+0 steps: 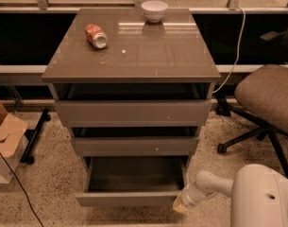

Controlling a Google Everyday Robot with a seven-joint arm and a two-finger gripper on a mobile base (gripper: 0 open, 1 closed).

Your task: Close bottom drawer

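Observation:
Next, my gripper releases the bottom drawer, now pulled out of the cabinet, with its front pushed in towards the cabinet, beneath the middle drawer (132,177).
The bottom drawer (129,197) of the grey-brown cabinet (134,51) is pulled out, its empty grey tray (134,174) showing, its slim flat front low in the view. My gripper (180,204) is at the end of the white arm (209,186) coming in from the lower right. It sits at the right end of the drawer's front, touching or almost touching it. The two drawers above (134,112) stand slightly pulled out.
A red can (96,35) lies on its side and a white bowl (154,10) stands on the cabinet top. An office chair (268,103) stands at right, a cardboard box (4,136) at left. A white cable (235,51) hangs behind the cabinet.

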